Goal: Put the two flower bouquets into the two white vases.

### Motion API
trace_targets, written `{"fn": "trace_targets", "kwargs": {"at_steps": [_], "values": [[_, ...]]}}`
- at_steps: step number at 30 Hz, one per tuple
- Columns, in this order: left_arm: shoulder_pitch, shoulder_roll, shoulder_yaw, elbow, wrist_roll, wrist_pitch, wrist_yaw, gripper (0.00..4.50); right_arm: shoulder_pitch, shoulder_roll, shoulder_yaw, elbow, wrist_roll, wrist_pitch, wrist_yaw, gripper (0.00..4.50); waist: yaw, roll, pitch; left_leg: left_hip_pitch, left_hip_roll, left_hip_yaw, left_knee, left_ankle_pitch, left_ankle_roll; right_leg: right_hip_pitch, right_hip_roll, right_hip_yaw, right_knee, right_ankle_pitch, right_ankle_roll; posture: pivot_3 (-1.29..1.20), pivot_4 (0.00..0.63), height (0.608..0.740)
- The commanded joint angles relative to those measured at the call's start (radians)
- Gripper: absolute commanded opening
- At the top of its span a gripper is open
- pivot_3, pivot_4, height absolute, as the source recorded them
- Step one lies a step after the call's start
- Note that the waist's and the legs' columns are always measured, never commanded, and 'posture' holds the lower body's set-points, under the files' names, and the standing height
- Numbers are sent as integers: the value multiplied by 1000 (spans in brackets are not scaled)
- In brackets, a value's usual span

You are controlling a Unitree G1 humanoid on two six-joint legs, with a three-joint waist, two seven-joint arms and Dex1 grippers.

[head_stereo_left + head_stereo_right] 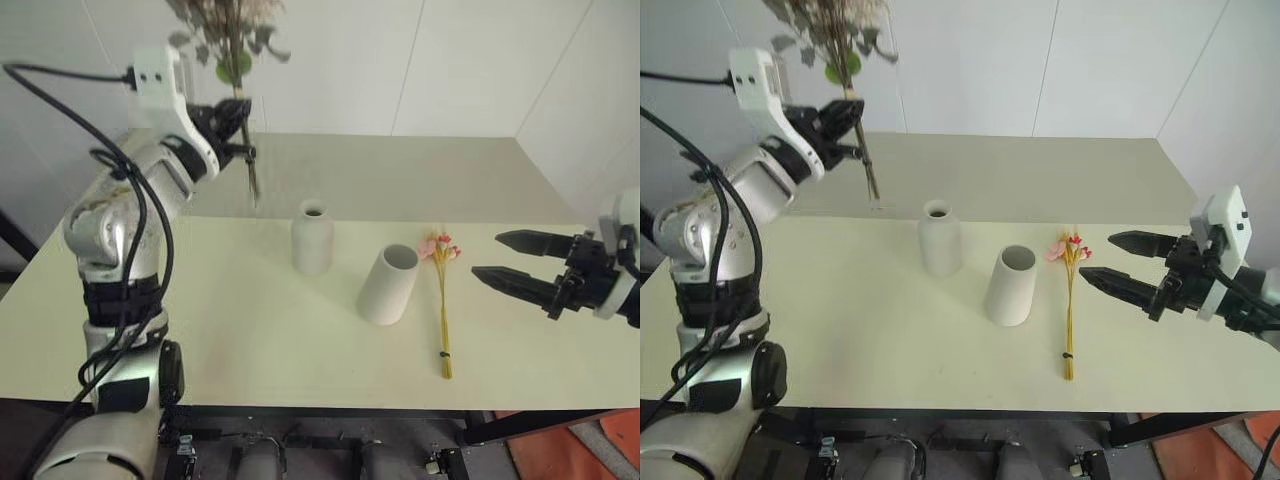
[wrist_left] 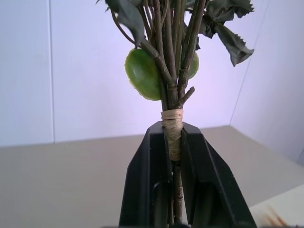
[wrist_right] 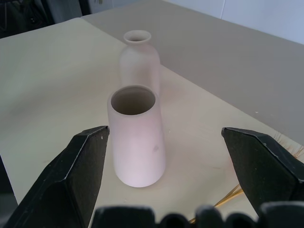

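Note:
Next, I release the bushy flower bouquet from my left gripper in the opening of the bottle-shaped white vase (image 1: 313,209).
My left gripper (image 1: 236,116) is shut on the tied stems of the bushy flower bouquet (image 2: 172,71). It holds the bunch upright in the air over the table's far left, and the stem ends (image 1: 253,188) hang free below the fingers. The bottle-shaped white vase (image 1: 312,237) stands upright mid-table, a little right of those stems. The wider cylinder vase (image 1: 388,284) stands beside it, nearer to me. The slim bundle of yellow stems with pink blossoms (image 1: 443,305) lies flat to the right of the cylinder. My right gripper (image 1: 486,255) hovers open at the right, pointing toward the vases and holding nothing.
The pale yellow table (image 1: 250,340) runs across the view, with bare room at its left and front. A beige surface (image 1: 420,170) lies behind it, ending at a white wall. A black cable (image 1: 110,150) loops along my left arm.

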Motion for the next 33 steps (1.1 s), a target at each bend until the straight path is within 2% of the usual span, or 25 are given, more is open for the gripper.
{"fn": "trace_targets", "kwargs": {"at_steps": [1, 7, 12, 21, 29, 33], "values": [[-45, -48, -60, 57, 44, -96, -63, 49, 7, 3, -66, -41, 25, -9, -18, 4500, 0, 0, 0, 0, 0, 0, 0, 0, 0, 0, 0, 0, 0, 0, 0, 0, 150, 740], [-30, -130, -140, 90, 94, -149, -127, 49, 42, 1, -110, -73, 49, 11, -45, 4500, -2, 0, 0, -1, 0, 0, 0, 0, 0, 0, 0, 0, -1, 0, 1, 0, 150, 740], [-15, -147, -154, 122, 111, -171, -175, 49, 59, -3, -140, -92, 69, 30, -65, 4500, -12, 0, 0, 0, 0, 0, 0, 0, 0, -1, 1, 1, 0, -1, 3, 0, 150, 740], [1, -123, -133, 181, 88, -195, -313, 49, 84, -3, -169, -120, 103, 46, -102, 4500, -11, 0, 0, 0, 0, 0, 0, 0, 0, -1, 0, 1, 0, -2, 4, 0, 150, 740], [-63, -56, -105, 368, 85, -285, -536, 49, 110, 22, -171, -143, 114, 29, -128, 4500, -12, 0, 0, 0, 0, 0, 0, 0, 0, -1, 1, 1, 0, -2, 4, 0, 150, 740], [-93, -66, -114, 459, 105, -327, -582, 49, 123, 37, -180, -160, 123, 23, -142, 4500, -11, 0, 0, 0, 0, 0, 0, 0, 0, 0, 0, 1, 0, -2, 4, 0, 150, 740]]}}
